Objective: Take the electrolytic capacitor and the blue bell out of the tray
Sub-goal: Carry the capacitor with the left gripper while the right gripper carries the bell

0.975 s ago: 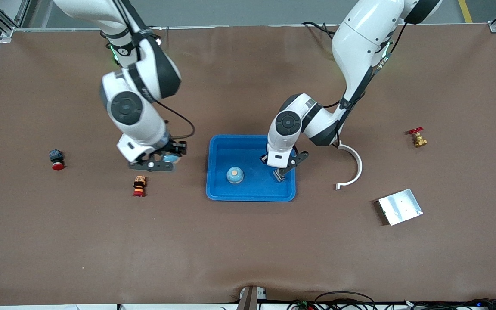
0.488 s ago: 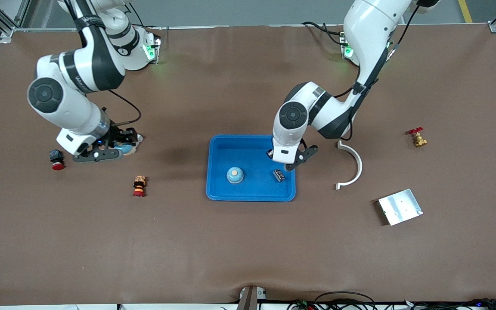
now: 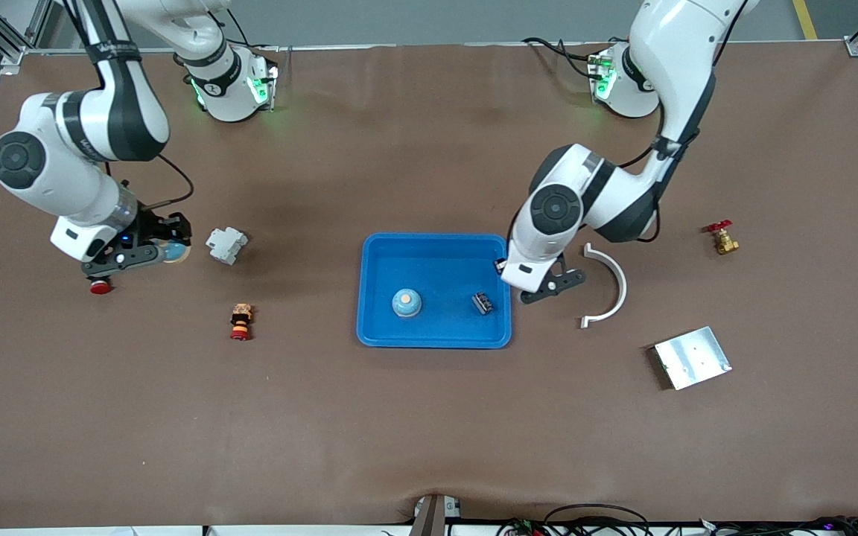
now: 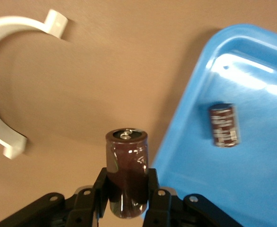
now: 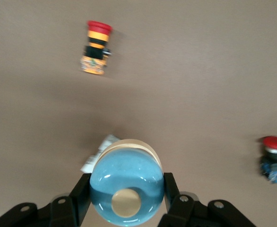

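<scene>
The blue bell will go down on the table [image 3: 143, 247] [image 5: 210, 184] between the red push button and the white-grey part, where my right gripper will set it.
The blue tray [image 3: 377, 257] holds a blue bell [image 3: 406, 302] and a dark capacitor [image 3: 482, 302], which also shows in the left wrist view [image 4: 223, 125]. My left gripper [image 3: 552, 286] is over the table just beside the tray's edge toward the left arm's end. It is shut on a second dark brown capacitor [image 4: 126, 161], held upright between its fingers [image 4: 126, 182]. My right gripper [image 3: 153, 249] is toward the right arm's end of the table. It is shut on a second blue bell [image 5: 126, 189] with a cream button, which also shows in the front view [image 3: 173, 251].
A white curved bracket [image 3: 611, 286] lies beside my left gripper. A metal plate [image 3: 692, 357] and a brass valve [image 3: 723, 238] lie toward the left arm's end. A white-grey part [image 3: 226, 244], a red push button [image 3: 100, 285] and a striped button [image 3: 240, 321] lie near my right gripper.
My left gripper has moved from inside the tray out past its edge; a capacitor stays lying in the tray. My right gripper has carried its bell away from the tray, uncovering the white-grey part.
</scene>
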